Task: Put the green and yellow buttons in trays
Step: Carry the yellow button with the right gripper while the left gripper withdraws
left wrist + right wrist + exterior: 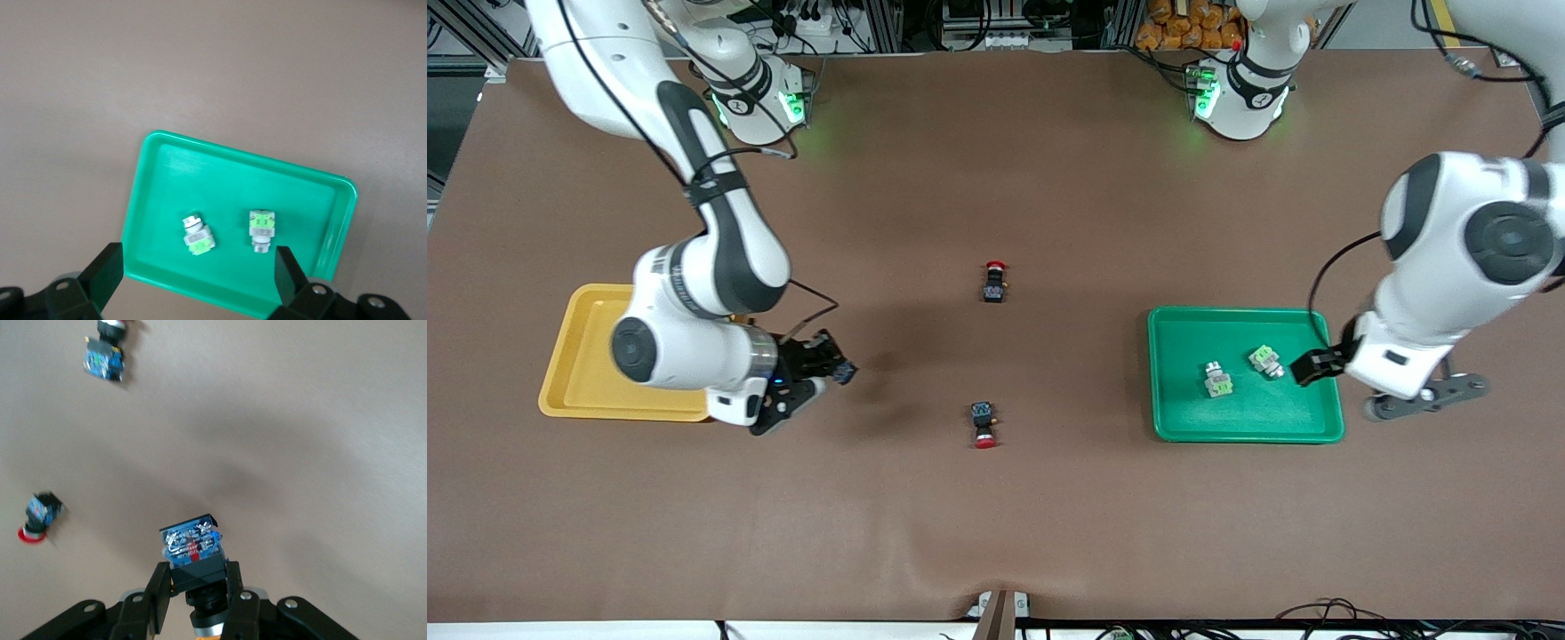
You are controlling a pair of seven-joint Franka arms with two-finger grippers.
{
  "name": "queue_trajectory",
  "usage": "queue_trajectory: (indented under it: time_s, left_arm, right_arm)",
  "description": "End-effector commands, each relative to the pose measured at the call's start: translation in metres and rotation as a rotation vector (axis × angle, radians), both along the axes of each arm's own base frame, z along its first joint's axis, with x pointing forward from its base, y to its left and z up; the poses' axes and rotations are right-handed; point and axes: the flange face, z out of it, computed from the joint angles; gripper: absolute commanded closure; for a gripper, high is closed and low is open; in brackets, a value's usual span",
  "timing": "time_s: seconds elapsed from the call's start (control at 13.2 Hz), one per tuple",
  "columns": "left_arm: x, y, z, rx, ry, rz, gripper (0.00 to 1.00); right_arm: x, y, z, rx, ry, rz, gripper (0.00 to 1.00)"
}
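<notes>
The robot's right gripper will set the yellow button down inside the yellow tray [700, 329], beside the tray's rim that faces the red-capped switches.
My right gripper [831, 366] is shut on a yellow button [193, 553], a black body with a blue end, its orange cap just showing between the fingers. It hangs over the bare table beside the yellow tray [587, 356], which my right arm partly hides. The other yellow button is out of view. My left gripper [1316, 366] is open and empty over the green tray's [1245, 418] edge at the left arm's end. Two green buttons [1216, 380] [1265, 361] lie in that tray. They also show in the left wrist view [197, 235] [261, 229], on the green tray [220, 173], with my left gripper [197, 277] above them.
Two red-capped black switches lie mid-table, one farther from the front camera [994, 282] and one nearer [983, 424]. Both show in the right wrist view [105, 357] [37, 517]. The brown mat is smooth near its front edge.
</notes>
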Motion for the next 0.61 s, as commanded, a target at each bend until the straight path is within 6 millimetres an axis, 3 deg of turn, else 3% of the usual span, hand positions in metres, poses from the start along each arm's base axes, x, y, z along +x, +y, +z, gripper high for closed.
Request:
queue_trajectory:
  time_s: [0.0, 0.38, 0.53]
  left_arm:
    - [0.002, 0.011, 0.032, 0.016, 0.019, 0.001, 0.00]
    - [-0.024, 0.010, 0.107, 0.010, -0.031, 0.026, 0.00]
    - [-0.029, 0.027, 0.120, -0.042, 0.016, 0.013, 0.00]
  right_arm:
    - [-0.004, -0.067, 0.010, 0.044, 0.019, 0.071, 1.00]
    - [-0.017, -0.197, 0.002, 0.035, 0.083, 0.103, 1.00]
    - [-0.037, -0.219, -0.009, 0.038, 0.114, 0.067, 1.00]
